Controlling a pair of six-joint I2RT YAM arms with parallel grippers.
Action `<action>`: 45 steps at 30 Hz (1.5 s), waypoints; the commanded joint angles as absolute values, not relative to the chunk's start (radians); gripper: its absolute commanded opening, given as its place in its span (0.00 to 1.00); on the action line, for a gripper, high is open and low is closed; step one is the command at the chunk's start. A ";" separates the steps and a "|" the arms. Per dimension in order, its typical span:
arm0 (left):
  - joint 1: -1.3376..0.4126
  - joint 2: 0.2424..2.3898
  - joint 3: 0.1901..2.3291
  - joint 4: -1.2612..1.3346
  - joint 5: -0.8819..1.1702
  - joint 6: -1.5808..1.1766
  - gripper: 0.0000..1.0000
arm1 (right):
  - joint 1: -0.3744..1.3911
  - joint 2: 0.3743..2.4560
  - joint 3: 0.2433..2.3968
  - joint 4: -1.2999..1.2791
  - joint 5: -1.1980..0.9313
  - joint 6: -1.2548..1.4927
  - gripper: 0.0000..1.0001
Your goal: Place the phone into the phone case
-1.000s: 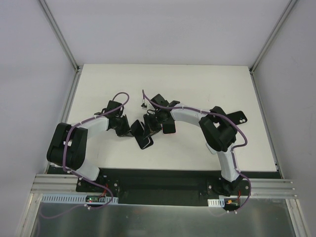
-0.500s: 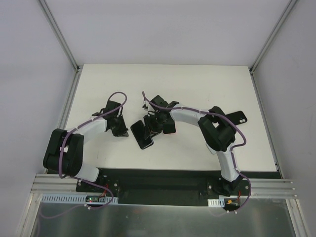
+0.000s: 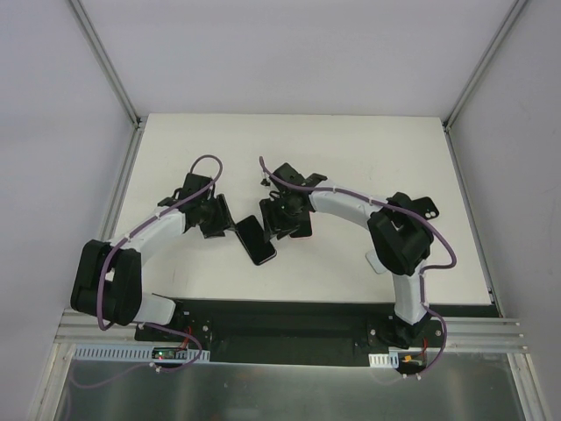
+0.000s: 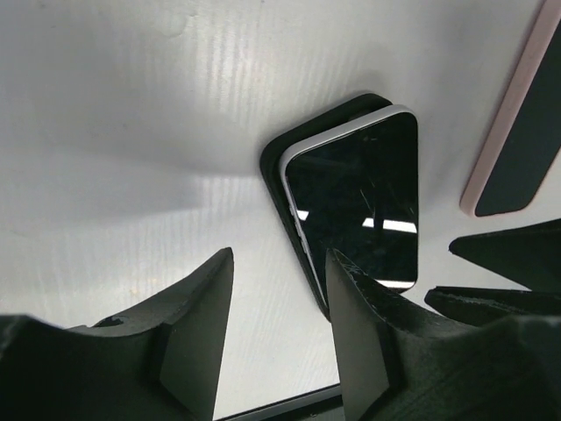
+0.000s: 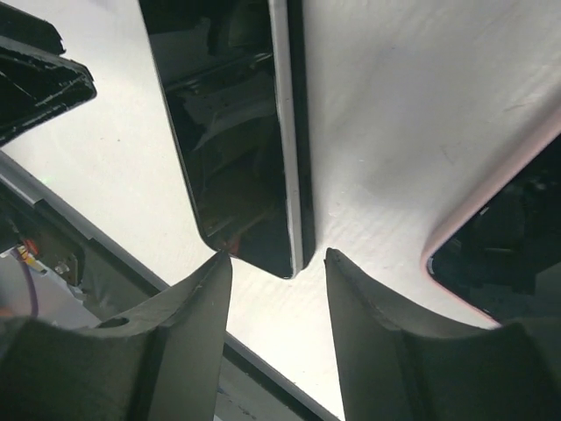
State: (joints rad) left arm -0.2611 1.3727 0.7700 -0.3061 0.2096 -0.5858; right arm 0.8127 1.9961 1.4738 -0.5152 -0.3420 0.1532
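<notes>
I can see the phone's pale edge sticking up from the phone case, so I need to grip both with my right gripper at the phone case's near corner [image 3: 272, 254] and lift them with my left gripper.
The phone [image 3: 255, 239], black-screened with a pale edge, lies flat on the white table between the arms. In the left wrist view the phone [image 4: 355, 202] rests in the black phone case [image 4: 273, 162], whose rim shows along its left and top sides. The right wrist view shows the phone [image 5: 232, 132] with the case edge [image 5: 296, 105] beside it. My left gripper [image 3: 230, 225] [image 4: 276, 267] is open just left of the phone, holding nothing. My right gripper [image 3: 273, 230] [image 5: 273, 263] stands open at the phone's other side, also holding nothing.
A pink-edged dark slab [image 3: 302, 226] [image 4: 517, 132] [image 5: 500, 237] lies just right of the phone, under the right wrist. Another black phone [image 3: 423, 208] lies at the table's right, by the right arm's elbow. The black front rail [image 3: 280, 316] runs along the near edge.
Both grippers have opened and let go of the phone and case, which now lie flat on the table. The left gripper has risen.
</notes>
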 commanded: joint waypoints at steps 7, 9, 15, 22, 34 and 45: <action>-0.265 1.485 0.749 -0.186 0.357 -0.614 0.46 | 0.799 2.032 1.516 -0.535 -0.318 0.072 0.46; -0.267 1.503 0.749 -0.184 0.362 -0.614 0.45 | 0.799 2.049 1.509 -0.517 -0.316 0.081 0.32; -0.287 1.494 0.729 -0.184 0.373 -0.607 0.46 | 0.819 2.048 1.414 -0.414 -0.359 0.136 0.26; -0.291 1.503 0.726 -0.181 0.393 -0.595 0.46 | 0.867 2.079 1.378 -0.400 -0.348 0.192 0.18; -0.293 1.512 0.692 -0.149 0.448 -0.586 0.43 | 0.890 2.000 1.203 -0.149 -0.448 0.328 0.36; -0.293 1.503 0.666 -0.124 0.500 -0.604 0.18 | 0.871 1.999 1.135 0.036 -0.570 0.417 0.48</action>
State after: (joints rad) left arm -0.2726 1.5066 0.7021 -0.1532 0.4191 -0.5850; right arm 0.8536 1.9812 1.2053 -0.0959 -0.4992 0.3527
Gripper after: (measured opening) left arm 0.238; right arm 0.463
